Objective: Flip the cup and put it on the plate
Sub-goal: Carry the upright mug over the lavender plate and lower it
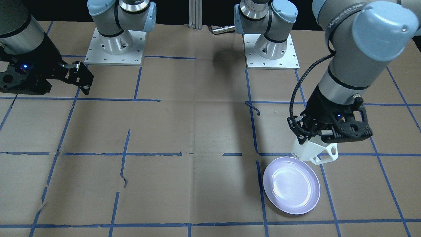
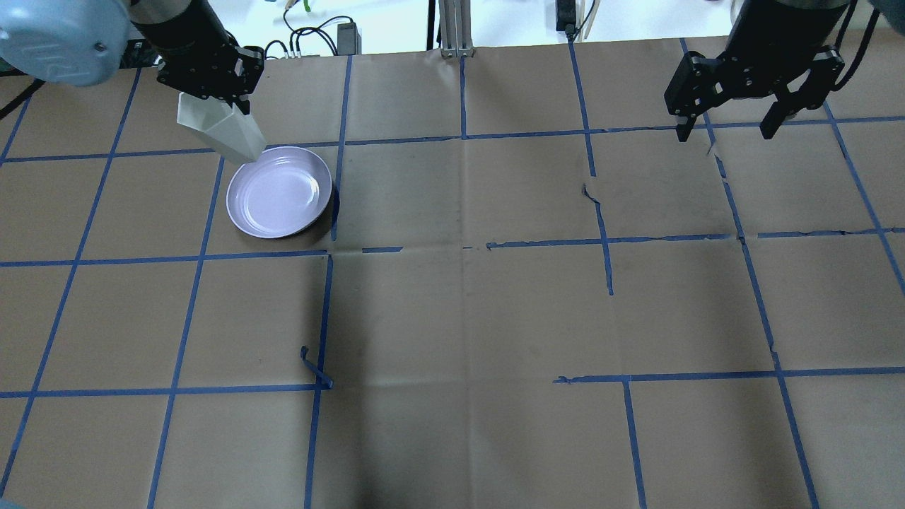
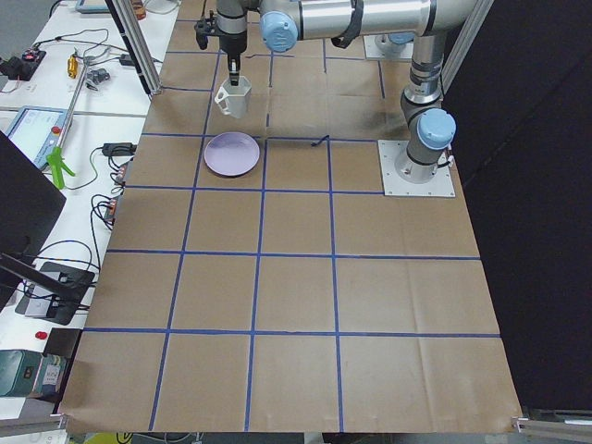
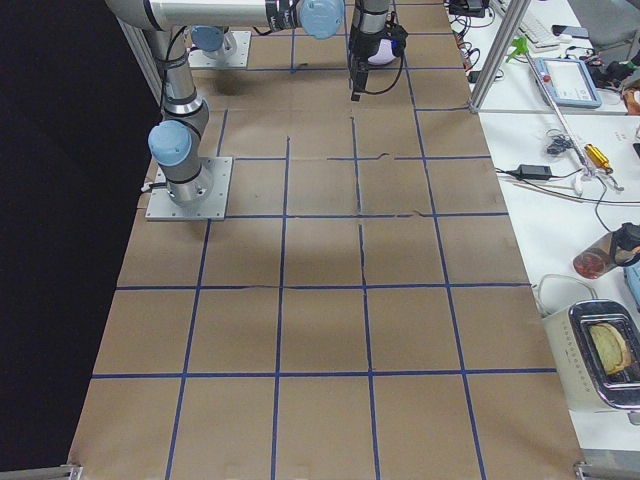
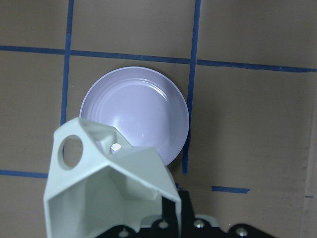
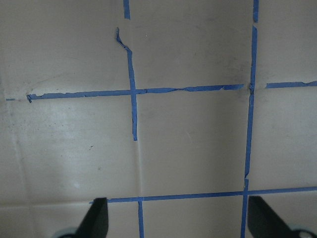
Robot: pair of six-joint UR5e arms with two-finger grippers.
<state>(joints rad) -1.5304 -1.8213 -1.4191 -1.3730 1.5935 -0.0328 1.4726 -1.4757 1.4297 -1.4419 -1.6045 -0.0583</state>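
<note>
The white faceted cup will be set down by my left gripper, which will release it on the robot-side half of the pale lavender plate (image 1: 296, 178) (image 5: 126, 130).
My left gripper (image 1: 318, 140) is shut on the rim of the white faceted cup (image 1: 312, 151) and holds it in the air, tilted. The cup's narrow base points down at the robot-side edge of the pale lavender plate (image 1: 291, 185). The handle sticks out to one side. In the overhead view the cup (image 2: 223, 131) hangs over the far left rim of the plate (image 2: 279, 191). The left wrist view looks into the open cup (image 5: 104, 183) with the plate (image 5: 143, 109) below it. My right gripper (image 2: 725, 132) is open and empty, far off on the other side of the table.
Brown paper with a grid of blue tape (image 2: 463, 247) covers the table. The two arm bases (image 1: 115, 46) stand on metal plates at the robot's edge. Monitors, cables and tools lie on a bench (image 3: 65, 120) along the table's edge opposite the robot.
</note>
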